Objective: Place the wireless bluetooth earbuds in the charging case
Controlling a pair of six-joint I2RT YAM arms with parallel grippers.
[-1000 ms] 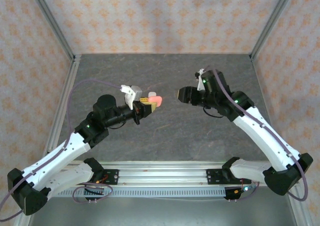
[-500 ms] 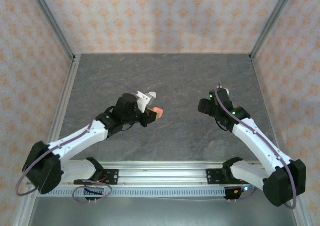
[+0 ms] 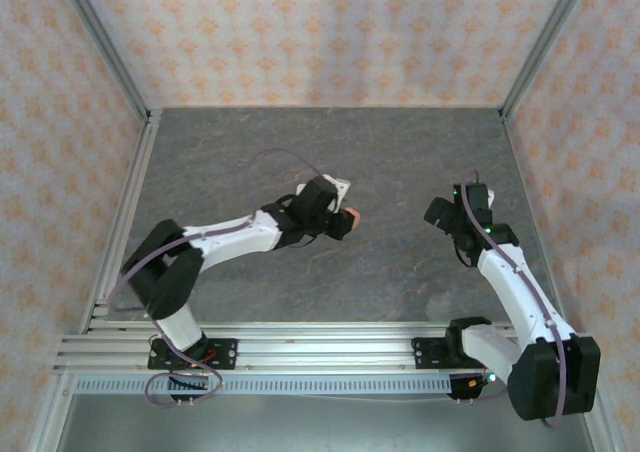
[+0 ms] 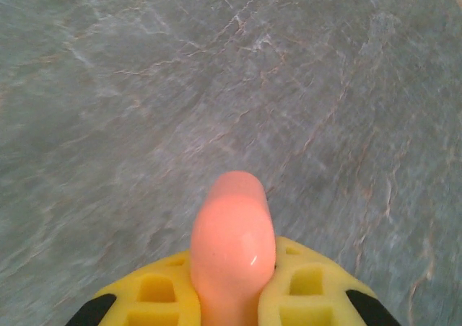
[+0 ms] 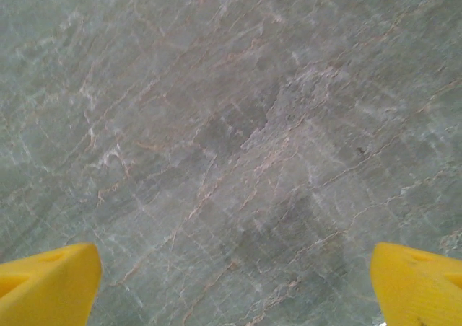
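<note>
The robot's left gripper needs to release the charging case on the grey stone table (image 3: 421, 204) beside the fingertips of the right gripper.
A coral-pink, pebble-like charging case (image 4: 232, 239) sticks out from between two yellow fingers (image 4: 155, 293). My left gripper (image 4: 232, 286) is shut on it. From above, that case (image 3: 352, 218) hangs over the middle of the grey stone table (image 3: 400, 162) at the tip of the outstretched left gripper (image 3: 346, 221). The case looks closed. My right gripper (image 3: 438, 212) hovers to the right, well apart from the case. In its own view the right gripper (image 5: 234, 286) is open, its yellow fingertips (image 5: 47, 286) far apart over bare table. The earbuds are out of view.
Patterned walls and metal frame posts (image 3: 110, 62) enclose the table on three sides. A metal rail (image 3: 320, 347) with both arm bases runs along the near edge.
The left arm has stretched rightward toward the table's middle, carrying the pink case. The right arm has drawn back to the right and its jaws have spread wider.
</note>
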